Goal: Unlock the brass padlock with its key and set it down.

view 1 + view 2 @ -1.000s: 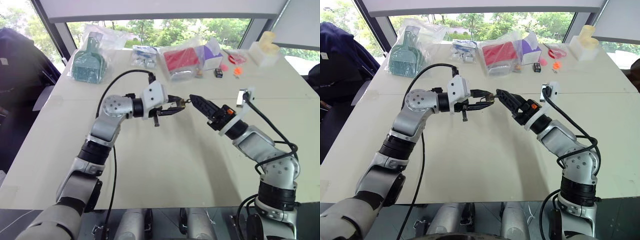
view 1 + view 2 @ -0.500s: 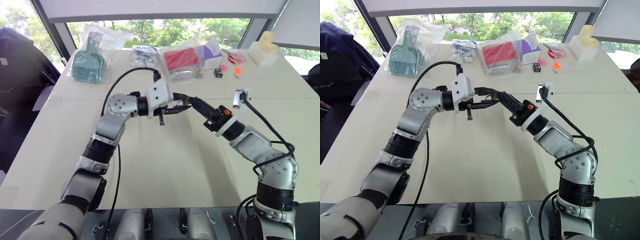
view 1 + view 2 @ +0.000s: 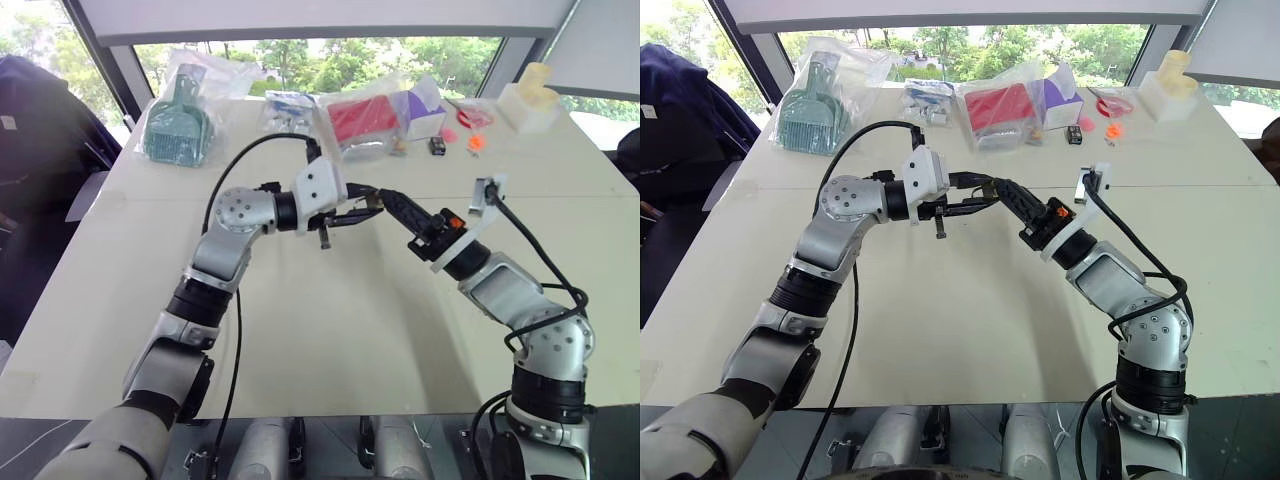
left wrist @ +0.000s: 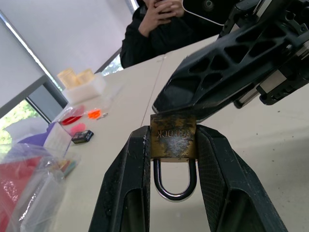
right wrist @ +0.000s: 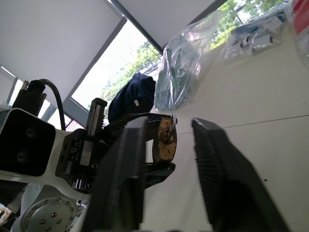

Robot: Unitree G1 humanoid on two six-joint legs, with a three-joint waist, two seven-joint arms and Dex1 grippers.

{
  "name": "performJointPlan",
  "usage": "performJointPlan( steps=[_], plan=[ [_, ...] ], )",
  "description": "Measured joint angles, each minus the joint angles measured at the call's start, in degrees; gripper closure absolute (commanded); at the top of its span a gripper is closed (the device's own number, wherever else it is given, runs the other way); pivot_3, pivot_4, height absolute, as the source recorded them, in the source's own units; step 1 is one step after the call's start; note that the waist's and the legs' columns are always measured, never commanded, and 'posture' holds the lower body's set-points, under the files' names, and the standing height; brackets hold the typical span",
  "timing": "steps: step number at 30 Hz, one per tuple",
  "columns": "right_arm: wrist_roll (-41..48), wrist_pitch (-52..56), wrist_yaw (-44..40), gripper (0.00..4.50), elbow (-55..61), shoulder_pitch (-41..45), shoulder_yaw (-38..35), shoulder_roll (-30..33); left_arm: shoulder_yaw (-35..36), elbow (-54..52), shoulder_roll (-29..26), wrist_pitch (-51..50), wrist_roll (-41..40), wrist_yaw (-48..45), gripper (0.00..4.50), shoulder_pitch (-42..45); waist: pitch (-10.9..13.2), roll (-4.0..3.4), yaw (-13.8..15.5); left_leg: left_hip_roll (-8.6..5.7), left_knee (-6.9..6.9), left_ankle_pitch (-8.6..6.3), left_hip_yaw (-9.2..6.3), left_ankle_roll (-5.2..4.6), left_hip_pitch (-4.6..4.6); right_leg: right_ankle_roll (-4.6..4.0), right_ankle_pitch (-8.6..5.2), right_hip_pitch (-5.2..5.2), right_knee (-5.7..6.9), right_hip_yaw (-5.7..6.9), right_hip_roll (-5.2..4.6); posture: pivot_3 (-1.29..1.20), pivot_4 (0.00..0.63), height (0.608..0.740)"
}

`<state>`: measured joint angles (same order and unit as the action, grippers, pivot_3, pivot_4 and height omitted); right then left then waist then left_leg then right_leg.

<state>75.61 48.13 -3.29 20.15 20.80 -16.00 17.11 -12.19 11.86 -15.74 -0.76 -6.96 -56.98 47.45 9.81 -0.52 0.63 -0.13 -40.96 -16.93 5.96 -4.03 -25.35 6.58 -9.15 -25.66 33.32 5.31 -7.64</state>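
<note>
I will take the padlock's body [image 4: 173, 137] with my right gripper before my left gripper opens, because the padlock's shackle sits back between my left gripper's fingers.
The brass padlock [image 4: 173, 137] hangs above the table's middle, and my left gripper [image 4: 173, 131] is shut on its body with the silvery shackle pointing back between the fingers. My right gripper [image 3: 385, 201] comes in from the right, tip to tip with the left gripper [image 3: 368, 207]. Its fingers [image 5: 212, 159] stand apart, with the padlock [image 5: 165, 140] just past the gap. One right finger [image 4: 227, 72] lies across the padlock's far end. A small ring-like piece shows on that end; I cannot tell whether it is the key.
Along the table's far edge lie a bag with a green item [image 3: 178, 125], a bag with a red item [image 3: 362, 120], a purple box [image 3: 425, 110], a small black gadget [image 3: 437, 146], orange-red bits [image 3: 475, 142] and a cream block [image 3: 530, 95]. A person [image 4: 164, 24] sits beyond the table.
The two grippers have drawn slightly together, so the right fingertips now reach the padlock instead of standing a little apart from it. The left grip is unchanged.
</note>
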Motion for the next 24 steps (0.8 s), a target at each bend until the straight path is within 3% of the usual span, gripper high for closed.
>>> performJointPlan(
  steps=[1, 12, 16, 20, 24],
  plan=[
    [0.0, -0.1, 0.0, 0.97, 0.0, 0.0, 0.0, 0.0, 0.0, 0.0, 0.0, 0.0, 0.0, 0.1, 3.72, 0.0, 0.0, 0.0, 0.0, 0.0, 0.0, 0.0, 0.0, 0.0, 0.0, 0.0, 0.0, 0.0, 0.0, 0.0, 0.0, 0.0, 0.15, 0.735],
    [0.6, -0.6, 0.1, 0.97, -0.1, 0.0, -0.1, 0.3, 0.0, 0.0, -0.2, 0.1, 0.0, 0.5, 3.72, 0.0, 0.0, 0.0, 0.0, 0.0, 0.0, 0.0, 0.0, 0.0, 0.0, 0.0, 0.0, 0.0, 0.0, 0.0, 0.0, 0.0, 0.15, 0.735],
    [1.2, -1.1, 0.3, 2.23, -0.1, 0.0, -0.1, 0.3, 0.0, 0.0, -0.4, 0.1, 0.0, 0.6, 3.72, 0.0, 0.0, 0.0, 0.0, 0.0, 0.0, 0.0, 0.0, -0.01, 0.0, 0.0, 0.0, 0.0, 0.0, 0.0, 0.0, 0.0, 0.15, 0.735],
    [1.4, -1.2, 0.8, 4.42, -0.1, 0.0, -0.1, 0.3, 0.0, 0.0, -0.5, 0.2, 0.0, 0.7, 3.72, 0.0, 0.0, 0.0, 0.0, 0.0, 0.0, 0.0, 0.0, 0.0, 0.0, 0.0, 0.0, 0.0, 0.0, 0.0, 0.0, 0.0, 0.15, 0.735],
    [1.7, -1.3, 1.2, 4.47, -0.1, 0.0, 0.0, 0.3, 0.0, 0.0, -0.6, 1.3, 0.2, 0.9, 3.72, 0.0, 0.0, 0.0, 0.0, 0.0, 0.0, 0.0, 0.0, 0.0, 0.0, 0.0, 0.0, 0.0, -0.01, 0.0, 0.0, 0.0, 0.15, 0.735]
  ],
)
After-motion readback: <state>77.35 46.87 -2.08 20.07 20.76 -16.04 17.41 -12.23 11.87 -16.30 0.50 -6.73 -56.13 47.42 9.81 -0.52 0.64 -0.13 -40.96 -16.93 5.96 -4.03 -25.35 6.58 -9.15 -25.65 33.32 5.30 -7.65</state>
